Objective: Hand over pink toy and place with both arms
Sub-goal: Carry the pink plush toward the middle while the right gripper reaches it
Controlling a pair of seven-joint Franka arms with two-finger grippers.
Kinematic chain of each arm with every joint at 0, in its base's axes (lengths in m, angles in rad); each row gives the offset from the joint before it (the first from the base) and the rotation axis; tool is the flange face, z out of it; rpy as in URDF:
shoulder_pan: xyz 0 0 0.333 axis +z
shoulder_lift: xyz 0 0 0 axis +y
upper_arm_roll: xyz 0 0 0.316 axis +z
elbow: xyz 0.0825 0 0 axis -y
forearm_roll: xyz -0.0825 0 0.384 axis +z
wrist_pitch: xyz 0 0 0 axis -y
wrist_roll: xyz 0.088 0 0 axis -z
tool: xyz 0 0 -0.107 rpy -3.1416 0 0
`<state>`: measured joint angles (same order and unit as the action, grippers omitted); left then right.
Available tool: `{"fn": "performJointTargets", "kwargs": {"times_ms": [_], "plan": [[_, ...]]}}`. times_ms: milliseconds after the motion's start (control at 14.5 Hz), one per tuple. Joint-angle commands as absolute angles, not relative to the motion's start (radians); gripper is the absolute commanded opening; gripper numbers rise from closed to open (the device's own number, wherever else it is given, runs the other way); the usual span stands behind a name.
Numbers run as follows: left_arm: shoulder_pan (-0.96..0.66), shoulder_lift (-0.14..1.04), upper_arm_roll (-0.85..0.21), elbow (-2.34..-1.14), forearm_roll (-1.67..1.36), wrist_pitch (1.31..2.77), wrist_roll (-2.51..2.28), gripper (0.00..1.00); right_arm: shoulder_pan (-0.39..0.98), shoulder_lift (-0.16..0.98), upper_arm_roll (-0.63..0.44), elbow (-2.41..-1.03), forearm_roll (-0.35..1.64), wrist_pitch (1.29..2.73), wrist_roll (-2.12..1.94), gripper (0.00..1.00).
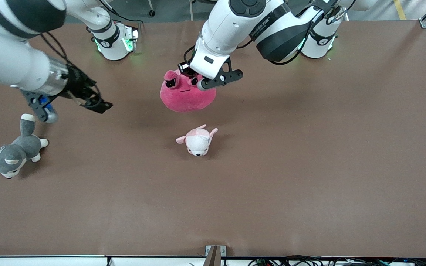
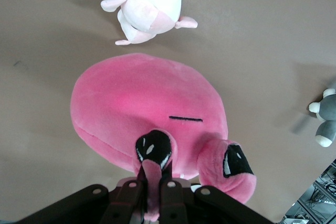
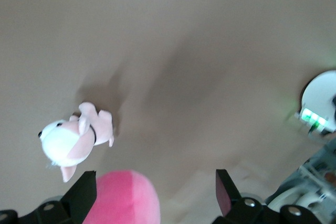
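Next, my right gripper takes hold of the free eye stalk (image 1: 170,77) of the pink toy, since the other eye stalk is held by my left gripper.
The pink toy (image 1: 187,96) is a hot-pink blob plush with black angry eyes. It hangs from my left gripper (image 1: 194,79) over the middle of the table, toward the robots' bases. In the left wrist view the left gripper (image 2: 153,174) is shut on one of its eye stalks, and the toy's body (image 2: 142,103) fills the middle. My right gripper (image 1: 76,112) is open and empty, up in the air over the right arm's end of the table, apart from the toy. In the right wrist view its fingers (image 3: 84,198) stand wide apart, and the toy (image 3: 123,200) shows between them.
A small pale pink-and-white puppy plush (image 1: 197,140) lies nearer to the front camera than the pink toy; it also shows in the wrist views (image 2: 149,6) (image 3: 73,137). A grey-and-white husky plush (image 1: 11,153) lies at the right arm's end of the table.
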<state>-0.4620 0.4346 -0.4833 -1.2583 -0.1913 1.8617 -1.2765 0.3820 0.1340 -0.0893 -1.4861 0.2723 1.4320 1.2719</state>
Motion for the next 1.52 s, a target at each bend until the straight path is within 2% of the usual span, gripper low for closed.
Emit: {"fn": "performJointTargets", "kwargs": {"times_ms": [0, 346, 829, 1106, 1175, 1244, 1313, 1382, 1451], "plan": [[-0.474, 0.436, -0.471, -1.229, -0.195, 1.852, -1.298, 0.00, 0.506, 0.112, -0.101, -1.525, 0.302, 1.527, 1.492, 1.00], [-0.476, 0.436, -0.471, -1.230, -0.193, 1.850, -1.304, 0.00, 0.682, 0.121, -0.103, -1.554, 0.299, 1.689, 1.698, 1.00], [-0.476, 0.436, -0.471, -1.230, -0.192, 1.850, -1.304, 0.00, 0.698, 0.126, -0.104, -1.559, 0.288, 1.687, 1.697, 1.00], [-0.476, 0.436, -0.469, -1.230, -0.192, 1.850, -1.304, 0.00, 0.698, 0.126, -0.104, -1.578, 0.285, 1.689, 1.694, 0.93], [-0.476, 0.436, -0.471, -1.230, -0.192, 1.850, -1.304, 0.00, 0.698, 0.126, -0.104, -1.583, 0.285, 1.689, 1.694, 0.83], [-0.476, 0.436, -0.471, -1.230, -0.192, 1.850, -1.304, 0.00, 0.698, 0.124, -0.104, -1.586, 0.285, 1.689, 1.687, 0.67], [-0.476, 0.436, -0.471, -1.230, -0.192, 1.850, -1.304, 0.00, 0.698, 0.126, -0.103, -1.586, 0.285, 1.689, 1.684, 0.35], [-0.476, 0.436, -0.471, -1.230, -0.192, 1.850, -1.304, 0.00, 0.698, 0.126, -0.103, -1.586, 0.285, 1.689, 1.684, 0.11], [-0.476, 0.436, -0.471, -1.230, -0.192, 1.850, -1.304, 0.00, 0.696, 0.126, -0.103, -1.586, 0.285, 1.687, 1.684, 0.02]]}}
